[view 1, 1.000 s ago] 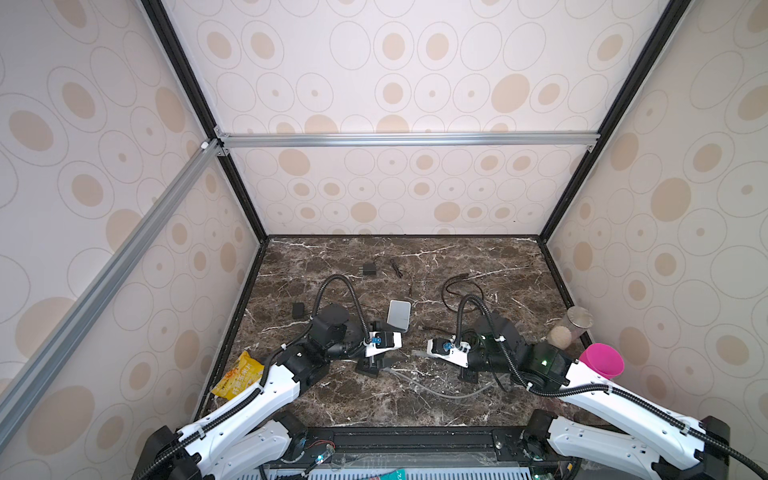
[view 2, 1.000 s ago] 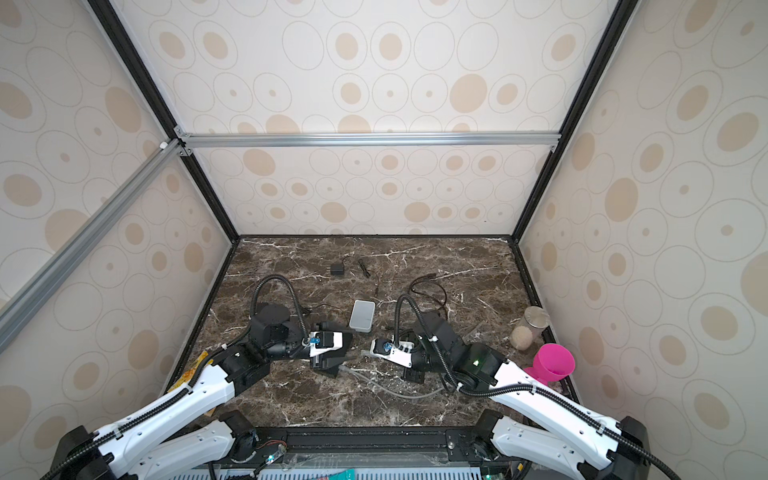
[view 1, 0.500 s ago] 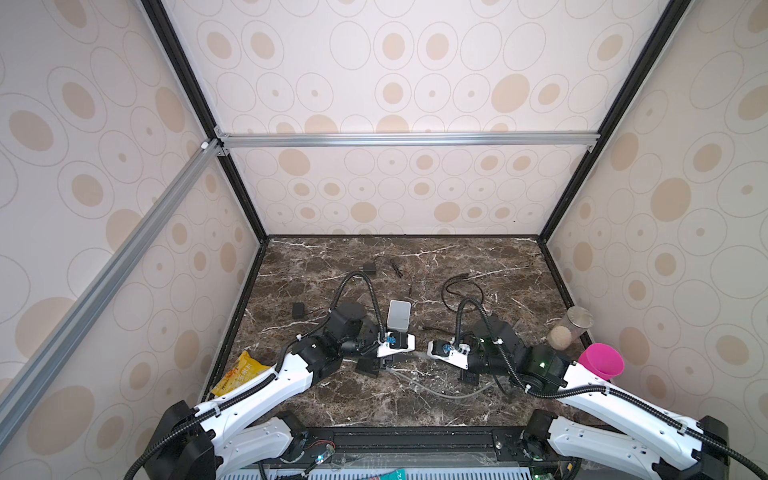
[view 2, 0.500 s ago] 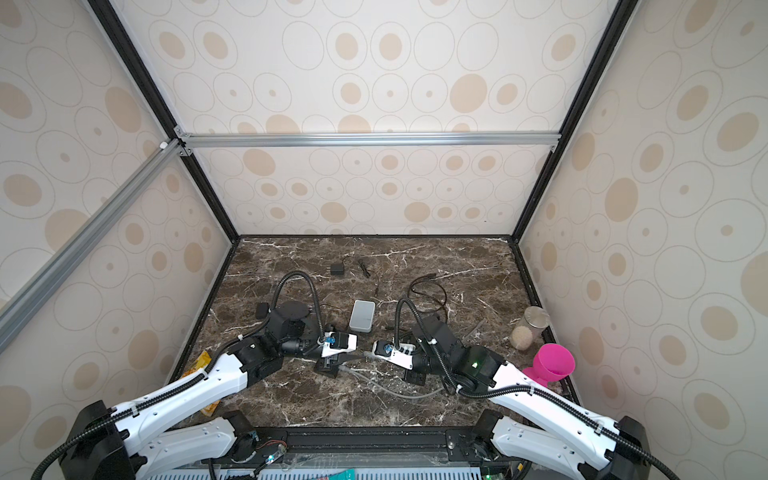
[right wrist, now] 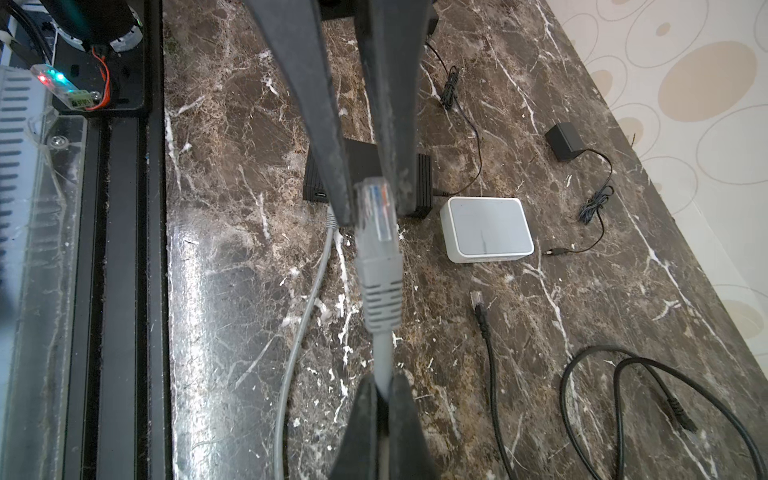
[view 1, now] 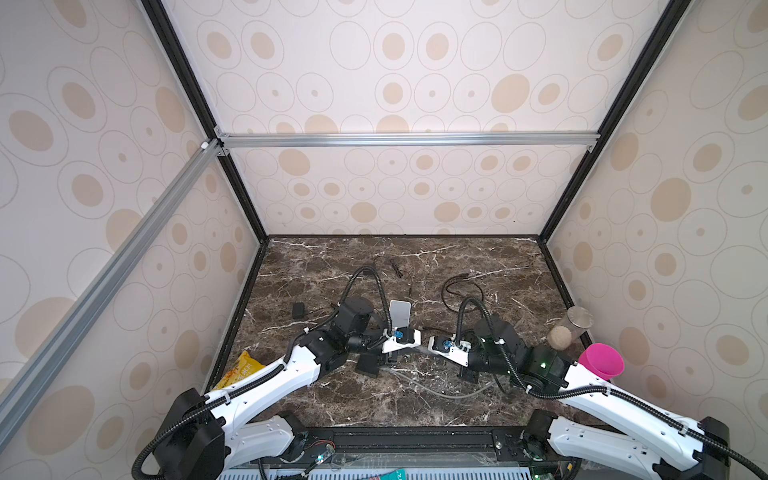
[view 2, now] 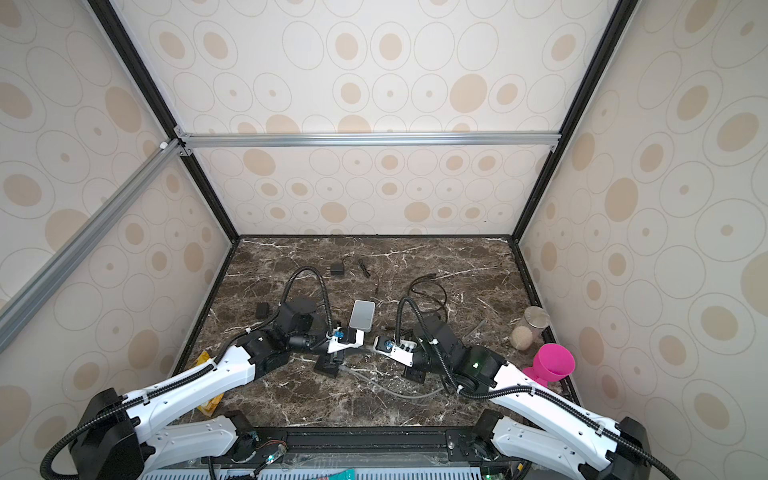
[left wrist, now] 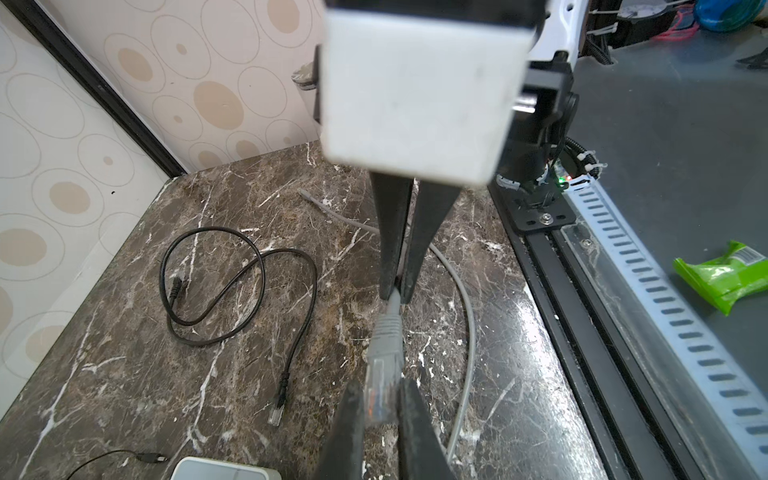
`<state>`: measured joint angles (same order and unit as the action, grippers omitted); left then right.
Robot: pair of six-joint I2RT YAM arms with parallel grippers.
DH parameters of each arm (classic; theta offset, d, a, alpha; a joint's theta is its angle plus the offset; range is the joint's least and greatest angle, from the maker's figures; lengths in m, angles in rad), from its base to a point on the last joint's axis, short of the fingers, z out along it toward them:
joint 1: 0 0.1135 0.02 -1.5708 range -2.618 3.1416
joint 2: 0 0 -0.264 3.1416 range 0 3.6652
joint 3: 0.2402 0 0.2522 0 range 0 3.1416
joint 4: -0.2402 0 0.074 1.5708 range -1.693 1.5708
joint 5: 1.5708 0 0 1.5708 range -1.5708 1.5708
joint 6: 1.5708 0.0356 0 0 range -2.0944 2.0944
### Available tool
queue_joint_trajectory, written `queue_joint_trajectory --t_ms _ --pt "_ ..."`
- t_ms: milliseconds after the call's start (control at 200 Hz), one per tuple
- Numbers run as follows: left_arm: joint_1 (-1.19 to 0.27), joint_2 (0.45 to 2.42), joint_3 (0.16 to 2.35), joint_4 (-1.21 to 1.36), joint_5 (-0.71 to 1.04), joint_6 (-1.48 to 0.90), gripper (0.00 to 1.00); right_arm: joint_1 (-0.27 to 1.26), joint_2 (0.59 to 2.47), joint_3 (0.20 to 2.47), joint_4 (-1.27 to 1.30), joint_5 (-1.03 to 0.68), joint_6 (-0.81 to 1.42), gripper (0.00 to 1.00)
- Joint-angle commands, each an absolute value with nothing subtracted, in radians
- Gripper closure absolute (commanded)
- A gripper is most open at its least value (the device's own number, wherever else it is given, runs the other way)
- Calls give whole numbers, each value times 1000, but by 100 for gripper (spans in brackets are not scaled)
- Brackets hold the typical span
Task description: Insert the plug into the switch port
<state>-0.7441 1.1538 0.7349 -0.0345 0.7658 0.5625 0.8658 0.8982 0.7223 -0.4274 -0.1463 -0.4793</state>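
Next, my right gripper opens and takes the grey boot (right wrist: 380, 294) while my left gripper steadies the plug, because it holds the grey cable behind the boot.
A grey cable ends in a clear plug (left wrist: 380, 386) with a grey boot (right wrist: 380, 291). My left gripper (left wrist: 380, 399) is shut on the plug, one finger against each side of it. My right gripper (right wrist: 384, 386) is shut on the grey cable (right wrist: 382, 361) just behind the boot. Both grippers meet tip to tip above the middle of the table: left gripper (view 1: 417, 337), right gripper (view 1: 432, 345). Below and to the left of them lies a black ribbed box (right wrist: 423, 183), which I take for the switch (view 1: 368, 365). The cable's other end runs to its face.
A flat white box (right wrist: 486, 226) lies beside the black one. A looped black cable (right wrist: 665, 382) and a black power adapter (right wrist: 563, 141) lie farther back. A pink cup (view 1: 600, 361), a jar (view 1: 575, 322) and a yellow packet (view 1: 243, 368) sit near the walls.
My left arm swung right to meet the right gripper, and its jaws closed onto the plug. The right gripper kept its hold and stayed nearly still.
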Motion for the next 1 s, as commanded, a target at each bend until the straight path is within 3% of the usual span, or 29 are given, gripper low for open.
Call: queue_joint_trajectory --t_ms 0,185,295,385,675,995 --pt "-752 1157 778 -48 771 577 89 875 879 712 -427 -160 -483 100" --pt "-752 1160 788 -61 764 584 92 876 871 719 -440 -182 -485 100" --pt "-752 1151 790 -79 754 595 92 876 859 736 -457 -253 -458 71" --pt "-752 1138 786 -88 756 601 92 874 845 744 -442 -295 -397 63" --pt "-752 1103 768 -95 790 609 93 838 964 854 -528 -399 -353 64" --pt "-752 1076 757 -89 822 614 93 836 989 865 -497 -363 -374 68"
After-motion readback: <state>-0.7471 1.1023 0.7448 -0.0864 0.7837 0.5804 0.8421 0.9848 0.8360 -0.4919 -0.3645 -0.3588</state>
